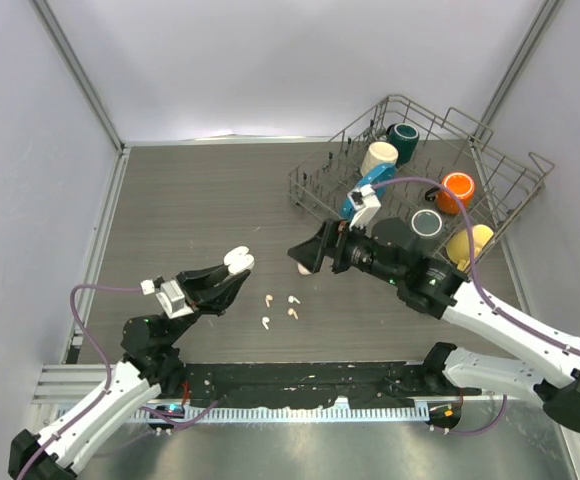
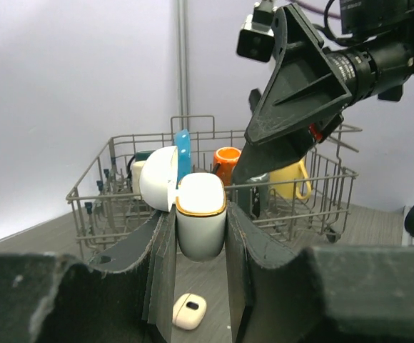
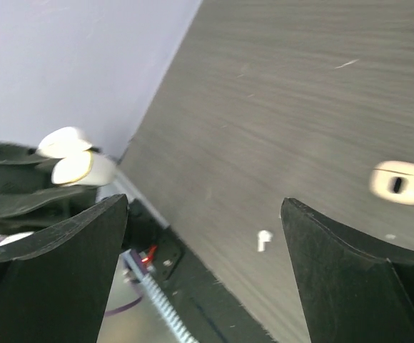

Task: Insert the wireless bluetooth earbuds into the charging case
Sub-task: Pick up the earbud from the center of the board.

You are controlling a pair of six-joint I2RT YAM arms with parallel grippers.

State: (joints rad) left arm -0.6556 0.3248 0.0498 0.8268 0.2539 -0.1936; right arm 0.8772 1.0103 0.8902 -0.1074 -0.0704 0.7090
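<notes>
The round head (image 1: 292,298) of the white earbud lying nearest the closed peach case should be gripped next by my right gripper.
My left gripper (image 1: 234,264) is shut on a white charging case (image 2: 201,223) with a gold rim. The case is held above the table with its lid (image 2: 156,179) flipped open. Several tiny earbuds, white and peach, lie loose on the table (image 1: 269,298) (image 1: 293,299) (image 1: 265,322) (image 1: 292,313), to the right of the left gripper. My right gripper (image 1: 306,254) is open and empty, hovering well above a closed peach case (image 1: 303,268). That case also shows in the right wrist view (image 3: 402,183), with one white earbud (image 3: 264,240) between the spread fingers.
A wire dish rack (image 1: 315,190) at the back right holds several mugs, among them orange (image 1: 458,188), yellow (image 1: 470,243) and teal (image 1: 404,140). Grey walls enclose the table on three sides.
</notes>
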